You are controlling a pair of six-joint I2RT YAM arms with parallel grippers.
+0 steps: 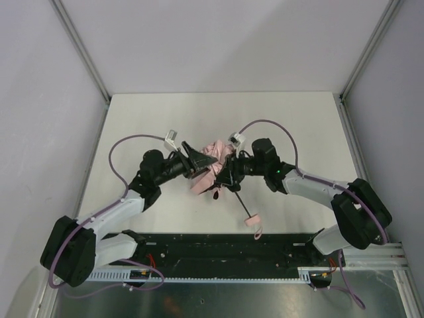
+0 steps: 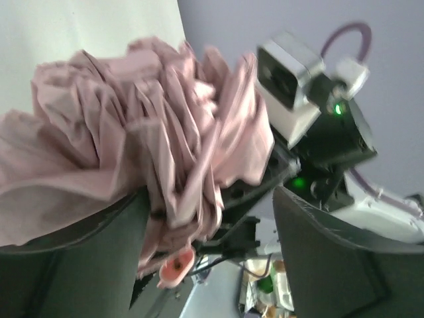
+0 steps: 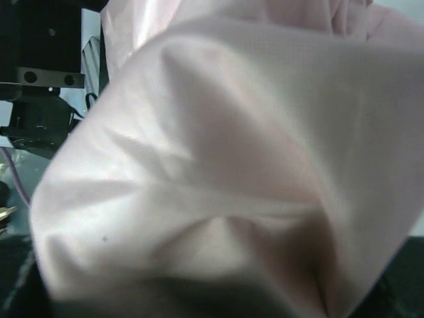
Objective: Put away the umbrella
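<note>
Loose umbrella fabric covers the robot's right gripper, so next the left gripper pinches the gathered folds [image 2: 189, 199] before the right gripper backs away to wrap the loose fabric.
The umbrella [image 1: 211, 159] is a crumpled bunch of pale pink fabric held between both arms at mid-table. Its thin black shaft [image 1: 242, 205] slants down to the pink handle [image 1: 254, 224] near the front edge. My left gripper [image 1: 201, 163] stands open; in the left wrist view the umbrella fabric [image 2: 152, 126] hangs against one finger [image 2: 86, 258] while the other finger [image 2: 331, 258] is apart from it. My right gripper [image 1: 228, 171] is buried in the fabric from the other side and grips it. Pink cloth [image 3: 225, 165] fills the right wrist view and hides those fingers.
A black base strip with metal rails [image 1: 218, 246] runs along the near table edge, just below the handle. Grey walls and aluminium posts [image 1: 79, 50] box in the white table [image 1: 165, 119]. Purple cables [image 1: 129, 142] arch over both arms.
</note>
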